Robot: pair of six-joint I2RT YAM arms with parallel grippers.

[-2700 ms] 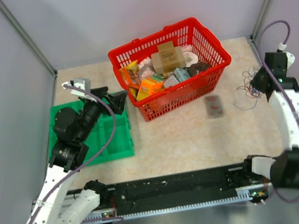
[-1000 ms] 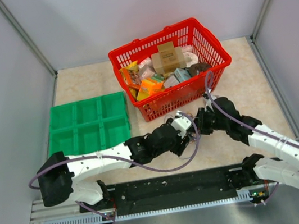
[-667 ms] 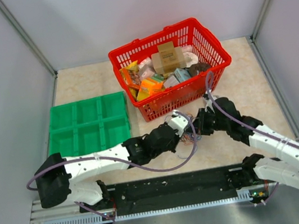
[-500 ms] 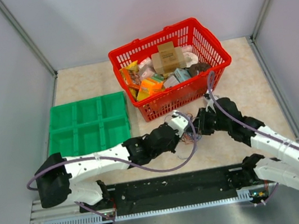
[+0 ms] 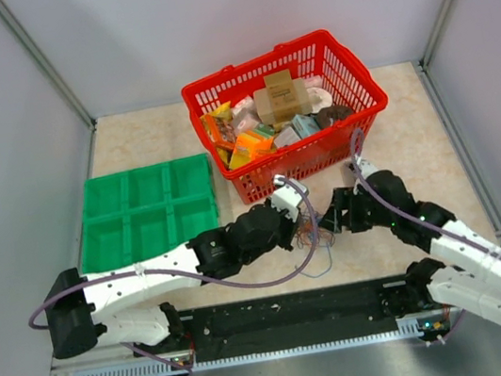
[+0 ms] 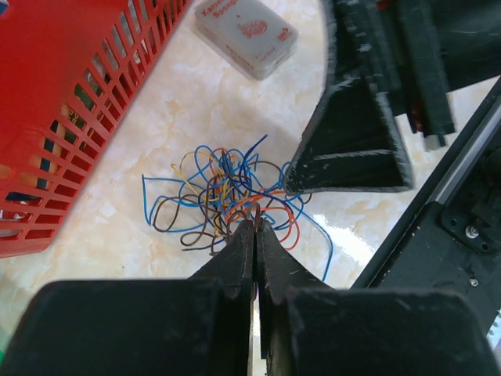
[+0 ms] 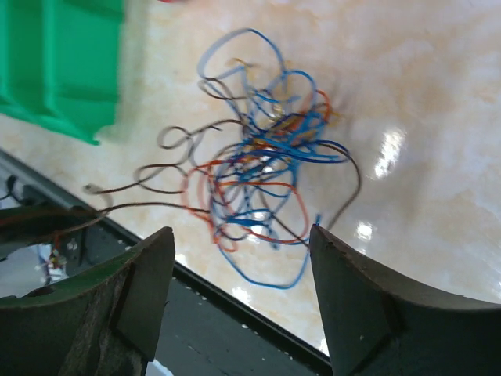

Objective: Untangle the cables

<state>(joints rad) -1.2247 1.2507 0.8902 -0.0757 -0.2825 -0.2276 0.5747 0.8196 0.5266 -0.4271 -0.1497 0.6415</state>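
Observation:
Next, my right gripper pinches the tangle's edge [image 6: 295, 207] before I pull out the brown wire, because the brown wire in my left gripper runs into a loose tangle.
The cables [image 5: 315, 241] are a small tangle of thin blue, orange and brown wires lying on the table in front of the basket, between my two grippers. In the left wrist view the cables [image 6: 223, 192] spread just past my left gripper [image 6: 256, 225], whose fingers are shut on a brown-orange strand at the tangle's near edge. The left gripper [image 5: 302, 226] comes in from the left. My right gripper [image 5: 327, 224] faces it from the right, and in its own view the right gripper [image 7: 243, 258] stands open with nothing between its fingers, the cables [image 7: 266, 157] beyond them.
A red basket [image 5: 295, 158] full of packets stands just behind the tangle. A green compartment tray [image 5: 150, 218] lies to the left. A small grey box [image 6: 246, 35] lies near the basket. The black rail [image 5: 290, 315] runs along the near table edge.
My right gripper has opened and drawn back to the right. My left gripper has shut on a strand and pulled a little left, so the tangle now shows between them.

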